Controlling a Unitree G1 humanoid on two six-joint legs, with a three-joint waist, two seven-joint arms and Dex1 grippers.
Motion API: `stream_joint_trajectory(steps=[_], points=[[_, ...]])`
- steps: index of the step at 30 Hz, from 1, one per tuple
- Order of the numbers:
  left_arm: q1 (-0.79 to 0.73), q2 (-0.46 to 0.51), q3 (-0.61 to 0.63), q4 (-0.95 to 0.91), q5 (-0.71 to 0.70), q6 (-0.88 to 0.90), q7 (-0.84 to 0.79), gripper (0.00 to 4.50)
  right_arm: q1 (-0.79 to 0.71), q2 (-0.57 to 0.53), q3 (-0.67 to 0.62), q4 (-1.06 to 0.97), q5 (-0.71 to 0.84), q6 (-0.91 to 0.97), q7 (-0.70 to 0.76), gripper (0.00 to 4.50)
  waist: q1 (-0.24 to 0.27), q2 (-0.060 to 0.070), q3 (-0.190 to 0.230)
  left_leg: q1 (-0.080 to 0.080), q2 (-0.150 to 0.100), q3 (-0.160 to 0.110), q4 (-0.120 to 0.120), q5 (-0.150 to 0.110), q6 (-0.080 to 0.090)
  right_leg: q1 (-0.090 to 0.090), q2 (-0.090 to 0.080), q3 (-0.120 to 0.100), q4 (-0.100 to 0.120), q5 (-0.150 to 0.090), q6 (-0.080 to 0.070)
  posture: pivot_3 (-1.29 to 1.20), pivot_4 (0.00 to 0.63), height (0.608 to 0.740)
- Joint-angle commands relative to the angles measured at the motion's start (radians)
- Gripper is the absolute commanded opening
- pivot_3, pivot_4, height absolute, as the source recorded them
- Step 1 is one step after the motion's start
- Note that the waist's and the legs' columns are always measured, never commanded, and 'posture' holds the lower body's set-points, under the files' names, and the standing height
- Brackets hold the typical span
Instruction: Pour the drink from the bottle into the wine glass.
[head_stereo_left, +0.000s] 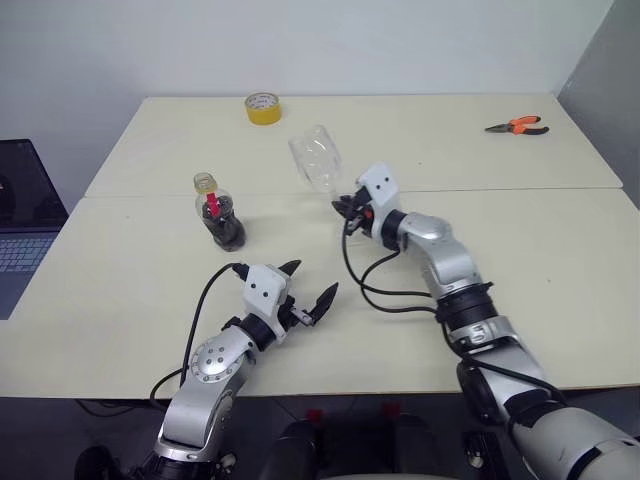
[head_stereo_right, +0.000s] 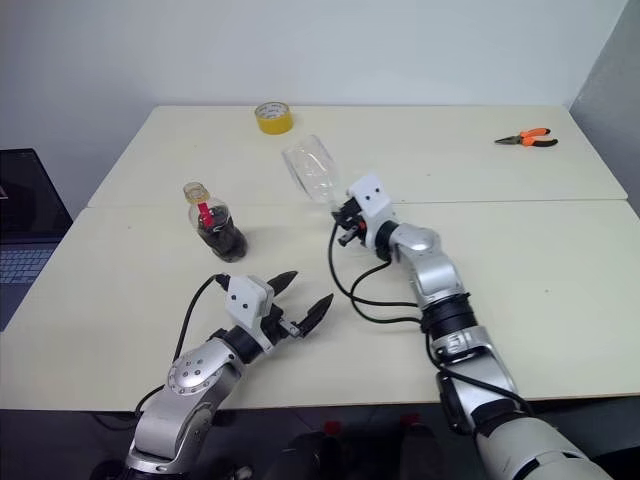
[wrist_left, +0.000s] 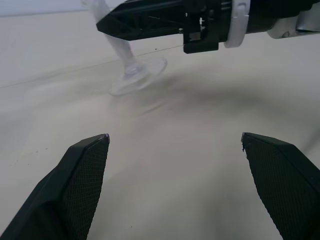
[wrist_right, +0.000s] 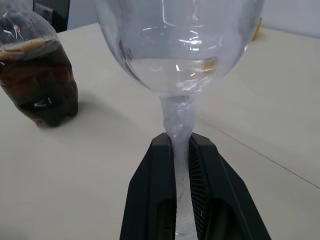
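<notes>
I should use my right gripper to set the wine glass upright beside the bottle, on the cream table just before the seam (head_stereo_left: 347, 243).
The wine glass (head_stereo_left: 316, 158) is clear and leans toward the bottle, its bowl up off the table. My right gripper (head_stereo_left: 341, 206) is shut on its thin stem (wrist_right: 179, 125), seen between both fingers in the right wrist view. Its round foot (wrist_left: 137, 77) shows tipped just over the tabletop in the left wrist view. The bottle (head_stereo_left: 218, 214), squat with a red label strip and a yellowish top, stands upright to the glass's left, holding the dark drink (wrist_right: 42, 90). My left gripper (head_stereo_left: 313, 279) hovers open and holds nothing, nearer the table's front edge, apart from both.
A yellow tape roll (head_stereo_left: 262, 107) lies at the back of the cream table (head_stereo_left: 120, 300). Orange-handled pliers (head_stereo_left: 518, 126) rest at the far right. A laptop (head_stereo_left: 20, 215) sits off the table's left side. Black cables hang from both wrists.
</notes>
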Motion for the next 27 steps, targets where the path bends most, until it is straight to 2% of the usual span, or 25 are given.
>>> stream_joint_trajectory(steps=[1,4,7,17,27], points=[[-0.004,0.000,0.005,-0.020,-0.002,-0.007,-0.004,4.50,-0.023,0.021,-0.027,-0.032,0.032,-0.002,-0.049,0.12,0.000,0.000,0.000,0.000,0.000,0.000,0.000,0.000,0.000,0.000,0.000,0.000,0.000,0.000,0.000,0.00,0.150,0.740],[-0.002,-0.002,0.007,-0.021,-0.001,-0.008,-0.002,4.50,0.004,0.033,0.006,-0.002,0.006,-0.006,-0.071,0.12,-0.003,0.000,0.000,0.000,0.000,0.000,0.000,0.000,0.000,0.000,0.000,0.000,0.000,0.000,0.000,0.00,0.150,0.740],[0.000,-0.001,0.010,-0.021,-0.001,-0.009,-0.003,4.50,0.028,0.009,0.026,0.000,-0.005,0.077,-0.068,0.12,-0.007,0.000,0.000,0.000,0.000,0.000,-0.001,0.000,0.000,0.000,0.000,0.000,0.000,0.000,0.000,0.00,0.150,0.740],[-0.016,-0.004,0.004,0.008,0.001,-0.019,-0.016,4.50,0.183,-0.105,0.065,-0.183,-0.010,0.189,-0.020,0.12,0.001,0.003,-0.005,0.002,0.000,-0.001,-0.001,0.000,0.000,0.001,0.000,-0.001,0.000,0.000,0.000,0.00,0.150,0.740],[-0.033,0.000,0.007,0.026,-0.001,-0.024,-0.025,4.50,0.234,-0.127,0.106,-0.287,0.008,0.240,0.010,0.12,0.010,0.004,-0.008,0.002,-0.001,0.000,0.000,0.000,0.000,0.001,0.000,0.000,-0.001,0.000,0.000,0.00,0.150,0.740]])
